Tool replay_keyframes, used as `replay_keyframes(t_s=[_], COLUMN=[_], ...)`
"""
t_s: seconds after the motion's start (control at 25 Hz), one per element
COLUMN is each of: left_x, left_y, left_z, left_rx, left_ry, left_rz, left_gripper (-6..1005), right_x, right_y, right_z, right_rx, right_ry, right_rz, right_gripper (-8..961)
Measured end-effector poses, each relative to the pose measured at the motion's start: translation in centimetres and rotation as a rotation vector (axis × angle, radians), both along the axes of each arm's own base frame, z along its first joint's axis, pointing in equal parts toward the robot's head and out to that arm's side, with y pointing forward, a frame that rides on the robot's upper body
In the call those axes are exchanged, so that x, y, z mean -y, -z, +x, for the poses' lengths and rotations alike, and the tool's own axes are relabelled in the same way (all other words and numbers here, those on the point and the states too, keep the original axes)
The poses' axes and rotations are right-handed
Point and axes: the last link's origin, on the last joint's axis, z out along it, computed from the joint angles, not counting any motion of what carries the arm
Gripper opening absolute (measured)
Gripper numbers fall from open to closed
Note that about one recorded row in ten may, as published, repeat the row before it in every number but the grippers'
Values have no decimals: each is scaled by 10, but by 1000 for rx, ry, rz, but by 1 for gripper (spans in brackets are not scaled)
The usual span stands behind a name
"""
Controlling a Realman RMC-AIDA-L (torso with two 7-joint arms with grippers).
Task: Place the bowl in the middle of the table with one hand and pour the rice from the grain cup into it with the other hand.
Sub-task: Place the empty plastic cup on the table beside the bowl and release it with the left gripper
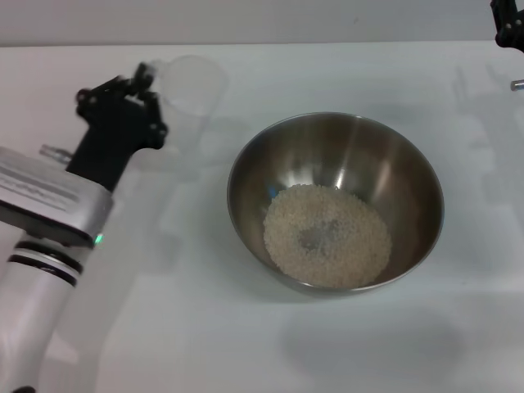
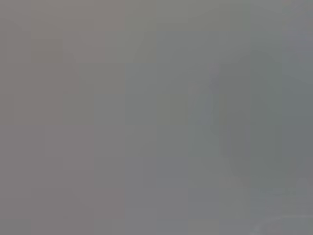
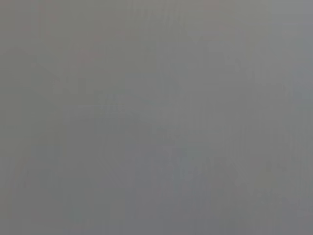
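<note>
Next, I release the clear grain cup from my left gripper on the white table [image 1: 169, 160], beside the far half of the steel bowl.
The steel bowl [image 1: 409, 172] stands in the middle of the white table [image 1: 246, 344]. A round heap of off-white rice [image 1: 327, 236] lies in its bottom. The clear grain cup [image 1: 194, 92] is held in the air over the far left of the table and looks empty. My left gripper [image 1: 141, 88] holds the cup at its left side, by its handle. Only a black part of my right gripper [image 1: 508, 24] shows at the far right corner, away from the bowl. Both wrist views show only blurred grey.
The left arm's white and black forearm [image 1: 45, 213] reaches in from the near left. The table's far edge runs along the top of the head view.
</note>
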Motion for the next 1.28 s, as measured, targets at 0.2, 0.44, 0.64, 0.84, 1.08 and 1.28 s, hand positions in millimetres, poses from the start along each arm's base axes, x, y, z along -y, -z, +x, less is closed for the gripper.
replay_keyframes(t_s=[0.2,0.44,0.64,0.84,1.08,1.28], left_x=[-6,-7,-11,-13,-14,-13], left_y=[-4,1,4,6,7,9], left_z=[-22,-30,-31,-32,-34,-35], left_rx=[100,98,88,85,84,84], left_ry=[-123,-171,-191,-212,-228,-236], left_rz=[-38,-79,-105,-119,-129,-139], left_gripper=[26,27,27,27,28,28], right_x=[1,2,3,3,3,4], right_y=[0,0,0,0,0,0], right_z=[-1,-1,-1,-1,-1,0], right_rx=[-1,-4,-6,-7,-7,-7], right_ry=[-8,-13,-13,-13,-12,-10], right_rz=[4,9,10,10,10,10], right_gripper=[499,500,501,502,503,504])
